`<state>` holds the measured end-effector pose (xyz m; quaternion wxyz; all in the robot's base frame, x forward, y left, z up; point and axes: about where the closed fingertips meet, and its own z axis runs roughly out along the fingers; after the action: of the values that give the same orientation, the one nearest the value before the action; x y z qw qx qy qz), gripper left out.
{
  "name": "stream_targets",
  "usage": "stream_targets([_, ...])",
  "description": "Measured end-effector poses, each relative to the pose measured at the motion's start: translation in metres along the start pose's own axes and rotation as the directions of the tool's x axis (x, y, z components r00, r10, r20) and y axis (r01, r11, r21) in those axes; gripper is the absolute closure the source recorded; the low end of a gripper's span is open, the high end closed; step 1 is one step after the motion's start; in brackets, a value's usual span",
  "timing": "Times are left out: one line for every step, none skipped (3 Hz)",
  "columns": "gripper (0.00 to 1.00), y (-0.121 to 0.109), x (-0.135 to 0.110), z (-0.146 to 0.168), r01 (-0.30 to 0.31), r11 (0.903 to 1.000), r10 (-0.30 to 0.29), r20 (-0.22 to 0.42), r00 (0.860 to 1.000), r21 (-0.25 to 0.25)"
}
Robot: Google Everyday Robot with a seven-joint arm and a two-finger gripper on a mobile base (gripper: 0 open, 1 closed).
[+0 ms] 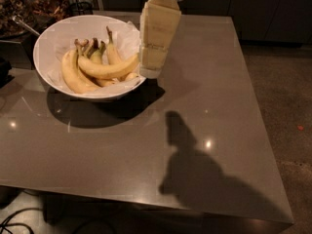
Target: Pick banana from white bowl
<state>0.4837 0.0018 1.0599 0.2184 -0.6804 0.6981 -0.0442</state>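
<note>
The robot's gripper needs to close on the middle (104,71) of the long curved yellow banana that lies across the top of the heap in the white bowl.
The white bowl (53,33), lined with crinkled white paper, stands on the back left of the grey table (204,106). Inside it a long curved yellow banana (105,68) lies across the top of a bunch of bananas (78,69) with brown stems. My gripper (151,72) hangs from the arm at the top of the view, just above the bowl's right rim, beside the banana's right end. It holds nothing that I can see.
A dark basket of items (46,6) and a metal utensil (24,26) sit behind the bowl at the back left. The arm's shadow (195,169) falls on the table's front right. The floor (282,82) lies to the right.
</note>
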Motion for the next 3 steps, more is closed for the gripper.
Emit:
stream_targets([0.00, -0.018, -0.020, 0.010, 0.006, 1.0000, -0.006, 0.017, 1.000, -0.004])
stream_targets([0.00, -0.040, -0.048, 0.040, 0.031, 0.9982, -0.029, 0.033, 0.999, -0.051])
stream_targets([0.00, -0.055, -0.071, 0.080, 0.047, 0.9915, -0.043, 0.040, 0.998, -0.121])
